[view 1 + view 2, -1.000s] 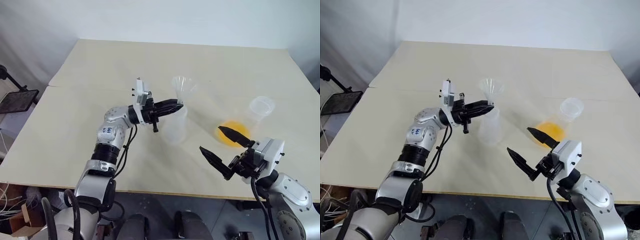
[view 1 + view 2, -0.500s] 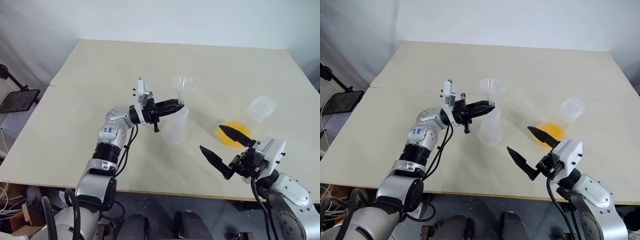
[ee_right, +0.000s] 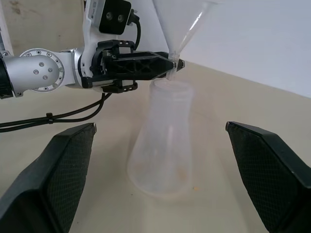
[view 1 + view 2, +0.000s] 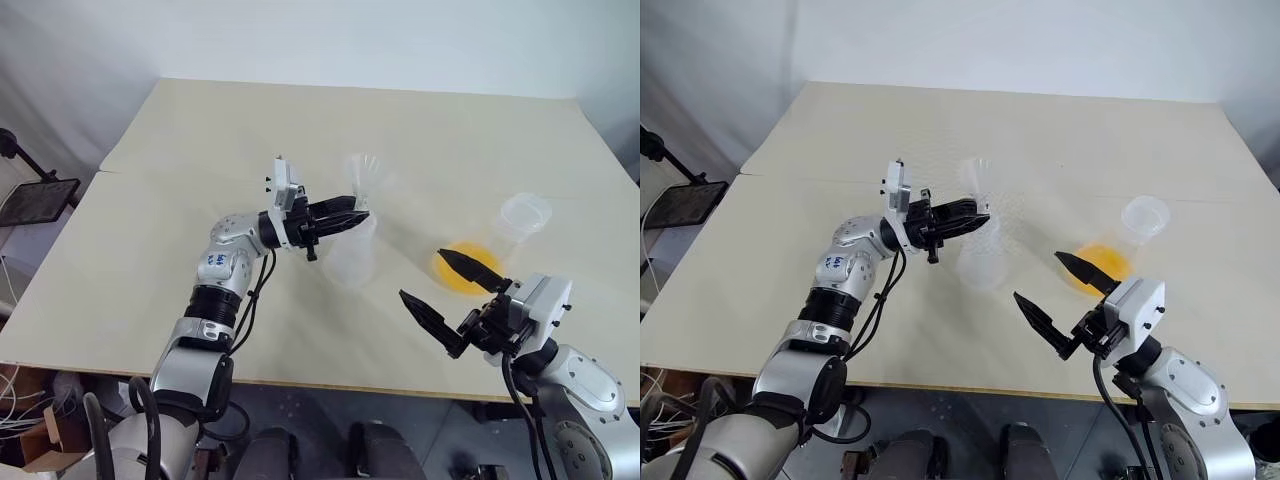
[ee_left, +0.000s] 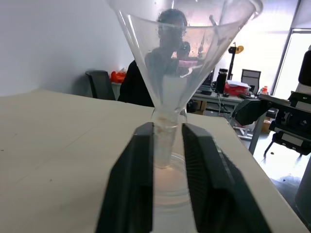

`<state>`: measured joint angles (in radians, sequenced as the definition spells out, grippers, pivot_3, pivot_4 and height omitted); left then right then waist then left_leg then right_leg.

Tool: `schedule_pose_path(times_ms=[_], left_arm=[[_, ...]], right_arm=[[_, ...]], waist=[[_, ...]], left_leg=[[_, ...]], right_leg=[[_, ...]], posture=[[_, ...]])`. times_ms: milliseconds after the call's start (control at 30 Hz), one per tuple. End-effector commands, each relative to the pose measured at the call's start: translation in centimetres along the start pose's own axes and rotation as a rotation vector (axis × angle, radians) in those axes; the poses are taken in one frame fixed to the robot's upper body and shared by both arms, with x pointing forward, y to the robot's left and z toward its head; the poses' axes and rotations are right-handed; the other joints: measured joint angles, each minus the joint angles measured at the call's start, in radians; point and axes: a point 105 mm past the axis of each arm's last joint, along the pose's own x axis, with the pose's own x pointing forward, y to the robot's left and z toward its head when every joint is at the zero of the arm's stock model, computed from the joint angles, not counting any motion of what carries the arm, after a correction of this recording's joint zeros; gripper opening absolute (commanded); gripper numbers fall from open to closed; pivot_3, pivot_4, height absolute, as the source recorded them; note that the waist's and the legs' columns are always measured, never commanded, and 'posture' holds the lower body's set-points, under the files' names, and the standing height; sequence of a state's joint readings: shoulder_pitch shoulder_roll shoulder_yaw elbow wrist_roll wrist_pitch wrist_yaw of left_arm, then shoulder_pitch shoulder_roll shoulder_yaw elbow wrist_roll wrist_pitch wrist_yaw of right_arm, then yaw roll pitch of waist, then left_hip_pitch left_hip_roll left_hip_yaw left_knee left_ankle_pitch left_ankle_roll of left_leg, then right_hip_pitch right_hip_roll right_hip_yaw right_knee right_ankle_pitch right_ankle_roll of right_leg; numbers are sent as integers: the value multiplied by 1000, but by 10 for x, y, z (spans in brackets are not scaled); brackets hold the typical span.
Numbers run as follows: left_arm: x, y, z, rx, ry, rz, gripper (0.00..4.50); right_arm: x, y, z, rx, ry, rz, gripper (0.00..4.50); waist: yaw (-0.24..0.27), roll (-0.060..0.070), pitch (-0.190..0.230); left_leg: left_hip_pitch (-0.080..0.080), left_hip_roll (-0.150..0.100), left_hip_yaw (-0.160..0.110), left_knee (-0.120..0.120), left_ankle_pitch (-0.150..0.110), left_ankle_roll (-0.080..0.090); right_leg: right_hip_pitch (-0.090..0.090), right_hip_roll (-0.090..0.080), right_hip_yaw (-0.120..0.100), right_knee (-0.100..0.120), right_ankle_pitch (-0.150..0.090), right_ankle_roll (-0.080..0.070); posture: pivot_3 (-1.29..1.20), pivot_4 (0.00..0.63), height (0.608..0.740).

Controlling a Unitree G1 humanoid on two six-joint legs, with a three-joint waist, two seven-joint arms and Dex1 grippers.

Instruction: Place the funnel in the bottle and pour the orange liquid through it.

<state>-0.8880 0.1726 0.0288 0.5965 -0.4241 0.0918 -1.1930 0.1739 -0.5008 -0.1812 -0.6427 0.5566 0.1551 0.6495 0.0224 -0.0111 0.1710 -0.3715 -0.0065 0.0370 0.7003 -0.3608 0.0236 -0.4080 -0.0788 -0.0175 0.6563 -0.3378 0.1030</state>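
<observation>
The robot's right gripper will close on the larger clear flask's neck (image 4: 512,229), just under its rim, because the orange liquid has to be poured.
The clear funnel (image 4: 365,175) stands with its stem in the mouth of the clear bottle (image 4: 350,255) at the table's middle. My left gripper (image 4: 358,212) reaches in level from the left. Its fingers (image 5: 141,160) flank the stem just above the bottle's rim (image 5: 170,167), slightly open with thin gaps either side. The orange liquid (image 4: 470,275) pools in the bottom of a larger clear flask (image 4: 522,215) to the right. Near the front edge my right gripper (image 4: 421,274) is wide open and empty, and its far finger overlaps the liquid in the eye views. It faces the bottle (image 3: 165,141).
The pale table (image 4: 200,130) has a seam running across its left half. A black stand (image 4: 30,195) sits off the table's left edge. In the left wrist view a seated person (image 5: 146,82) and office furniture show beyond the table.
My left gripper's fingers have parted a little from the funnel's stem, and the funnel has shifted slightly in the bottle's mouth. Neither arm has moved.
</observation>
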Motion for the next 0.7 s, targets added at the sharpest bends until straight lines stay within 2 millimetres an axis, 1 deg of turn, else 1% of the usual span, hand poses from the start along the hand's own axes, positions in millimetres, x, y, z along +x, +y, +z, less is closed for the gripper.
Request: schedule_pose_path(times_ms=[33, 200, 433, 500, 600, 667, 700], left_arm=[[4, -2, 6, 13, -14, -16, 2306], [3, -1, 9, 35, -21, -5, 3799], [2, -1, 12, 56, -17, -11, 3799], [-4, -2, 15, 73, -1, -29, 3799], [-22, 1, 16, 87, 49, -25, 3799], [-30, 1, 16, 79, 81, -35, 3799], [-33, 3, 17, 88, 83, -21, 3966]], right_arm=[[1, 2, 11, -31, -38, 9, 4500], [1, 2, 10, -31, -39, 11, 4500], [2, 3, 10, -31, -40, 15, 4500], [2, 2, 10, -38, -38, 16, 4500], [-2, -1, 13, -50, -36, 5, 4500], [-4, -3, 14, -54, -34, 0, 4500], [-6, -4, 15, -58, -30, -6, 4500]], waist=[[0, 0, 0], [0, 0, 0], [0, 0, 0], [-1, 0, 0], [-4, 0, 0], [-7, 0, 0], [-6, 0, 0]], left_leg=[[0, 0, 0, 0, 0, 0], [0, 0, 0, 0, 0, 0], [0, 0, 0, 0, 0, 0], [0, 0, 0, 0, 0, 0], [0, 0, 0, 0, 0, 0], [0, 0, 0, -1, 0, 0], [0, 0, 0, -1, 0, 0]], right_leg=[[0, 0, 0, 0, 0, 0], [0, 0, 0, 0, 0, 0], [0, 0, 0, 0, 0, 0], [0, 0, 0, 0, 0, 0], [0, 0, 0, 0, 0, 0], [0, 0, 0, 0, 0, 0], [0, 0, 0, 0, 0, 0]], posture=[[0, 150, 740], [0, 150, 740], [0, 150, 740], [0, 150, 740], [0, 150, 740], [0, 150, 740], [0, 150, 740]])
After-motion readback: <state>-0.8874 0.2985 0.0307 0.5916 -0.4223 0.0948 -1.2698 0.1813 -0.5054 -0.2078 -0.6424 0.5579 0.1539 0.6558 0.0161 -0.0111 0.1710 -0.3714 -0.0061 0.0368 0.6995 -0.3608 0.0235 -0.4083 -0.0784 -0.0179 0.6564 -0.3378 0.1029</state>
